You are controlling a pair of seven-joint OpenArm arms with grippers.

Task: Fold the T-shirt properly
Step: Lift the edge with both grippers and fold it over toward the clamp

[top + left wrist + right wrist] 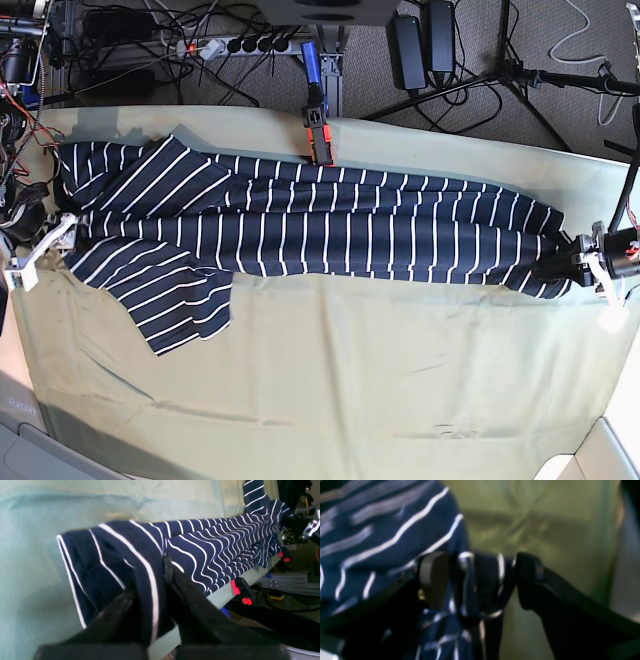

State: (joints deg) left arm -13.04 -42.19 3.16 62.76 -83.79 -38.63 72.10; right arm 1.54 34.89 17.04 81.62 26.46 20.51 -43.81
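The outer edge of the T-shirt's splayed front sleeve [124, 284] is the next place my right gripper needs to go to and close on, partway down the sleeve from the long band.
The navy T-shirt [330, 220] with thin white stripes lies stretched in a long band across the far half of the olive-green cloth [350, 380], one sleeve [175, 300] splayed toward the front left. My left gripper [560, 268] is at the band's right end. In the left wrist view it [150, 585] is shut on a fold of the shirt [212, 545]. My right gripper [58, 238] is at the band's left end. In the right wrist view it [481, 580] has bunched shirt fabric [382, 530] between its fingers [433, 577].
A red and black clamp [318, 135] holds the cloth at the table's back edge, touching the shirt; two such clamps [240, 587] show in the left wrist view. A power strip and cables [230, 45] and a stand [520, 70] are on the floor behind.
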